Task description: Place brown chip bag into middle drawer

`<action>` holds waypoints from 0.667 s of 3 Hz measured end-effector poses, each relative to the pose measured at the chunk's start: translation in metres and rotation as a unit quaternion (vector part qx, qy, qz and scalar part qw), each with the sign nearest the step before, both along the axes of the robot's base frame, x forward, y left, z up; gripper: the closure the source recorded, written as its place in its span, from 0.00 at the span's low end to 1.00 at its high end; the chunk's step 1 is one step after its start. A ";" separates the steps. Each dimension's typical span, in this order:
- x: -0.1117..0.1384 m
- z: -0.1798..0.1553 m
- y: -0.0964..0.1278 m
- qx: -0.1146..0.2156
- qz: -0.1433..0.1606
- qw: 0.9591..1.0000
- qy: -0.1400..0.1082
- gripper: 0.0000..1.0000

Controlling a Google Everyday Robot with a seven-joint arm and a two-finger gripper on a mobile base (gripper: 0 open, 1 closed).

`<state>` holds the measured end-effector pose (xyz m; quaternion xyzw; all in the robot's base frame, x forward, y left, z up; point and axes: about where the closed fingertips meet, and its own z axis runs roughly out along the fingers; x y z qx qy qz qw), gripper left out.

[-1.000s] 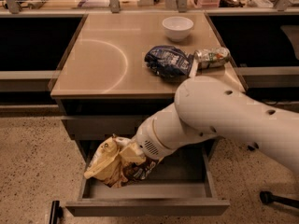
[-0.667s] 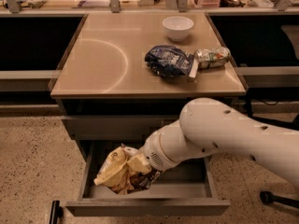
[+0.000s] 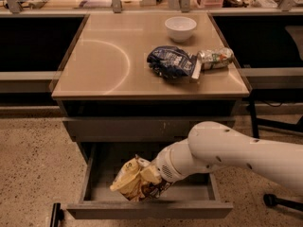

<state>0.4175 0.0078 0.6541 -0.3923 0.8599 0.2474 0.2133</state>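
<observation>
The robot's gripper needs to release the brown chip bag in the open middle drawer (image 3: 157, 184), just behind the middle of that drawer's front panel.
The brown chip bag (image 3: 135, 180), crinkled pale yellow and dark brown, sits low inside the open middle drawer (image 3: 149, 208), toward its front left. My gripper (image 3: 150, 176) is at the end of the white arm reaching in from the right, pressed into the bag's right side. The bag and the arm's wrist hide the fingers. The drawer is pulled out below the counter, its grey box interior showing.
On the counter top (image 3: 94, 65) lie a dark blue bag (image 3: 171, 62), a small silver-green can (image 3: 215, 58) and a white bowl (image 3: 180, 28). A closed upper drawer front (image 3: 123, 128) sits above the open one. A chair base (image 3: 274, 200) stands at the right.
The arm has lowered and drawn back to the right, carrying the chip bag deeper into the drawer and toward its front.
</observation>
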 end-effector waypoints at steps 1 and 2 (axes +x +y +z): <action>0.005 -0.030 -0.011 -0.001 -0.011 1.000 0.017 1.00; 0.005 -0.056 -0.019 0.001 -0.021 0.999 0.038 1.00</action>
